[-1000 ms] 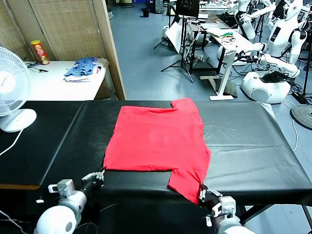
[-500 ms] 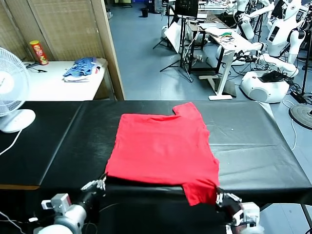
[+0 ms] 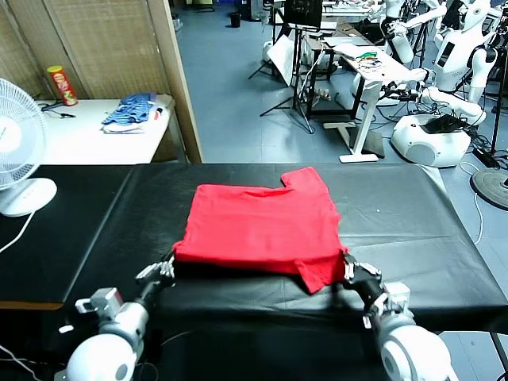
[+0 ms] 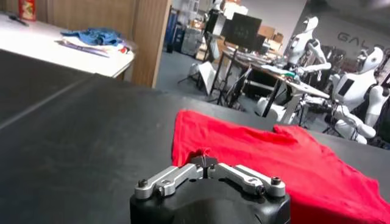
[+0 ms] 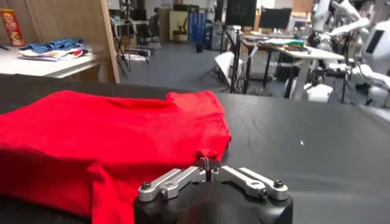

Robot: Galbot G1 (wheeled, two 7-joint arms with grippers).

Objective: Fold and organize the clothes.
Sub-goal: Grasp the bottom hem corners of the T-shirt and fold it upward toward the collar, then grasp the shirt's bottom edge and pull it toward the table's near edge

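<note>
The near sleeve hangs crooked past the raised edge of the T-shirt, so my grippers should lay that edge down, take its corners (image 3: 182, 251) again and pull it straight toward me.
The red T-shirt (image 3: 258, 222) lies spread on the black table (image 3: 413, 222), with one sleeve pointing to the far side. Its near edge is lifted and hangs from the grippers. My left gripper (image 3: 168, 264) is shut on the near left corner of the T-shirt (image 4: 274, 158), and the pinched cloth shows at the left gripper's tips (image 4: 205, 161). My right gripper (image 3: 347, 266) is shut on the near right corner by the other sleeve. In the right wrist view a small fold of the T-shirt (image 5: 103, 128) sticks up between the right gripper's tips (image 5: 207, 163).
A white fan (image 3: 16, 151) stands at the table's left end. Behind it, a white side table holds a blue garment pile (image 3: 131, 111) and a red can (image 3: 65, 85). A wooden partition (image 3: 178, 79) and other robots (image 3: 444, 87) stand farther back.
Both grippers moved away from my body, over the table, carrying the shirt's near edge. The hem and sleeve that hung at the front edge are now lifted, with the sleeve still hanging down at the near side.
</note>
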